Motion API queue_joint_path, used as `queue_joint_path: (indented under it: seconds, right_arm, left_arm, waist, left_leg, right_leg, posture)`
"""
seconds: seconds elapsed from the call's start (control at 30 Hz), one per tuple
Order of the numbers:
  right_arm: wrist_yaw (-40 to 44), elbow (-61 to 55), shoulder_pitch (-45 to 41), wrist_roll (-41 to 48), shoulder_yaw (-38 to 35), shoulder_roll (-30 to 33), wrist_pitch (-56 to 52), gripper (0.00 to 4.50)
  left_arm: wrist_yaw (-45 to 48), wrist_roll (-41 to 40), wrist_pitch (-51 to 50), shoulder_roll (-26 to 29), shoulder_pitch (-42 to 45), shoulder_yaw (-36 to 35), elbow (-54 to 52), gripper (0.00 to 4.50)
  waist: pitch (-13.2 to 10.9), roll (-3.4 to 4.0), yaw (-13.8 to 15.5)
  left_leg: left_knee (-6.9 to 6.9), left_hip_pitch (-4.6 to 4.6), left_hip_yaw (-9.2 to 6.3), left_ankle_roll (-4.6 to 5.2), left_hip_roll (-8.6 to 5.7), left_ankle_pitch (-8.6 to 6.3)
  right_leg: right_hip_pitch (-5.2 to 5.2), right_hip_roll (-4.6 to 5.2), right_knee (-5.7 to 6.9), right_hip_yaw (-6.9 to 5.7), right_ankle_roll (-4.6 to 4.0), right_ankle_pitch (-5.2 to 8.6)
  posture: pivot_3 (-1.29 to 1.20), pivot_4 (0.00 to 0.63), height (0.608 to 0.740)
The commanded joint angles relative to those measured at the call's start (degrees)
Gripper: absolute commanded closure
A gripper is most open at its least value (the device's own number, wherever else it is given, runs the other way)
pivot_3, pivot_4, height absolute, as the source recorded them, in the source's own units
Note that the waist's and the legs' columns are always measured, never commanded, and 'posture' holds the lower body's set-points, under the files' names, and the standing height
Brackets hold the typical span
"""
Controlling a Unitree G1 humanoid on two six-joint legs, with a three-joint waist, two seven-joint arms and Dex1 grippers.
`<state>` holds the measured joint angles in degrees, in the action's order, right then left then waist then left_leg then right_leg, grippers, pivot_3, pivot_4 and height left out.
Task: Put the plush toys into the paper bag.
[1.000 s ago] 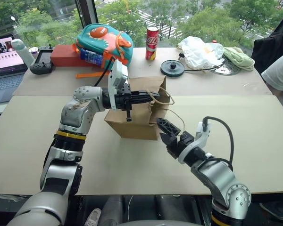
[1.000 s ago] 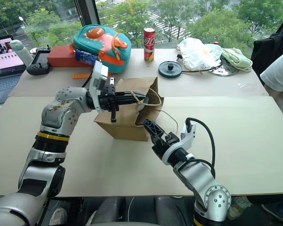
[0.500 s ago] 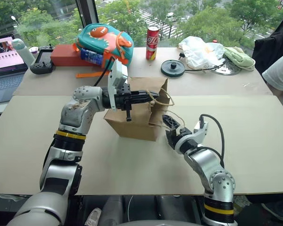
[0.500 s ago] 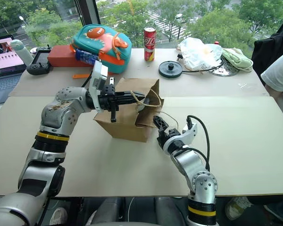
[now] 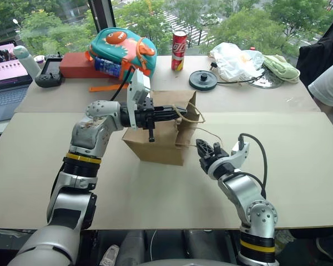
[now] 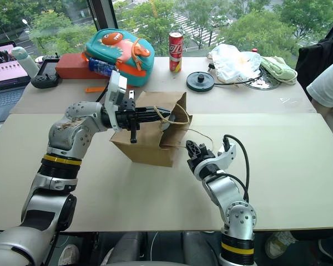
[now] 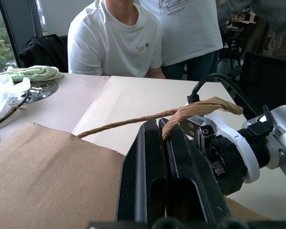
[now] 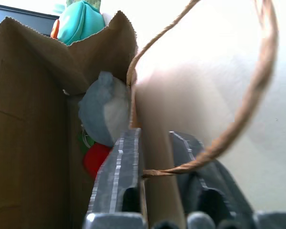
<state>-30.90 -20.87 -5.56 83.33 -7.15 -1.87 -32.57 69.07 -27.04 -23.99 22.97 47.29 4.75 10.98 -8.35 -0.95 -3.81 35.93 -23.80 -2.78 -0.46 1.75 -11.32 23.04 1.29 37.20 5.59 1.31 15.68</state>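
Note:
I need to use my left gripper to set the paper bag upright on the table's front board, in line with the red can (image 5: 170,142), and let go of it there.
The brown paper bag (image 5: 155,145) lies on its side on the table, its mouth facing my right arm. My left gripper (image 5: 182,113) reaches level over the bag and is shut on one twisted-cord handle (image 7: 133,119). At the bag's mouth my right gripper (image 5: 203,147) is closing on the bag's paper edge, which runs between its fingers (image 8: 119,162). The other handle (image 8: 257,95) loops over that gripper. Inside the bag sit the plush toys: the grey-blue one (image 8: 102,112) and, under it, the red chili (image 8: 97,157).
Along the far side of the table stand a teal and orange backpack (image 5: 122,47), a red can (image 5: 178,50), a black disc (image 5: 202,79), a white plastic bag (image 5: 236,60) and a laptop (image 5: 5,72). A person in a white shirt (image 7: 119,43) sits at the right end.
My right gripper moved forward to the bag's mouth and went from wide open to closing on the paper edge. The left gripper and the bag stayed put.

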Motion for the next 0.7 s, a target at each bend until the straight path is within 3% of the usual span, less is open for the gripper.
queue_joint_path:
  seconds: [0.03, 0.23, 0.37, 0.5, 0.6, 0.7]
  right_arm:
    - [1.3, -2.4, -0.8, -1.4, 0.4, 0.0, 0.6, 4.47]
    - [2.2, -3.0, -2.1, -5.2, 0.9, 1.5, 0.2, 4.47]
    - [3.0, -5.7, -4.4, -11.0, 2.0, 5.9, -1.0, 4.47]
    - [4.5, -12.4, -9.7, -17.1, 2.5, 13.2, -2.3, 4.47]
    - [5.1, -16.4, -14.4, -23.8, 4.5, 22.5, -7.4, 4.47]
    - [4.6, -19.0, -17.3, -27.7, 6.2, 26.8, -10.8, 4.47]
  left_arm:
    - [-0.1, 0.2, 1.1, 0.1, 1.6, -0.7, -0.6, 4.5]
    - [-0.2, 0.2, 1.3, 0.0, 1.6, -0.7, -0.5, 4.5]
    - [-0.2, 0.6, 2.1, -0.2, 1.6, -0.6, -0.1, 4.5]
    - [0.0, 0.9, 5.5, -2.2, 3.4, -0.7, 2.5, 4.5]
    - [-2.0, 1.1, 8.8, -5.6, 7.4, -1.8, 7.7, 4.5]
    - [-5.7, 2.1, 12.5, -7.7, 10.5, -3.9, 13.7, 4.5]
  waist:
    - [0.0, 0.0, 0.0]
    - [0.0, 0.0, 0.0]
    - [0.0, 0.0, 0.0]
    - [0.0, 0.0, 0.2]
    - [0.0, 0.0, 0.8]
    - [0.0, -0.01, 1.4]
  left_leg:
    - [0.0, 0.0, 0.0, 0.0, 0.0, 0.0]
    - [0.01, 0.0, 0.0, 0.0, 0.0, 0.0]
    - [0.01, 0.0, 0.01, 0.0, -0.02, 0.0]
    - [0.04, -0.01, 0.02, 0.0, -0.05, 0.0]
    - [0.07, -0.02, 0.0, 0.0, -0.06, 0.0]
    - [0.07, -0.04, 0.0, 0.0, -0.08, 0.0]
  right_leg:
    - [0.0, 0.0, 0.0, 0.0, 0.0, 0.0]
    - [0.0, 0.0, 0.0, 0.0, 0.0, 0.0]
    - [0.0, 0.01, 0.0, 0.01, 0.0, 0.0]
    - [0.01, 0.02, 0.01, 0.02, 0.0, 0.0]
    - [-0.03, 0.02, -0.02, 0.0, 0.01, 0.0]
    - [-0.02, 0.02, -0.06, 0.0, 0.01, 0.0]
  posture:
    - [0.0, 0.15, 0.739]
    - [0.0, 0.15, 0.739]
    - [0.0, 0.15, 0.739]
    - [0.0, 0.15, 0.739]
    - [0.0, 0.15, 0.739]
    - [0.0, 0.15, 0.739]
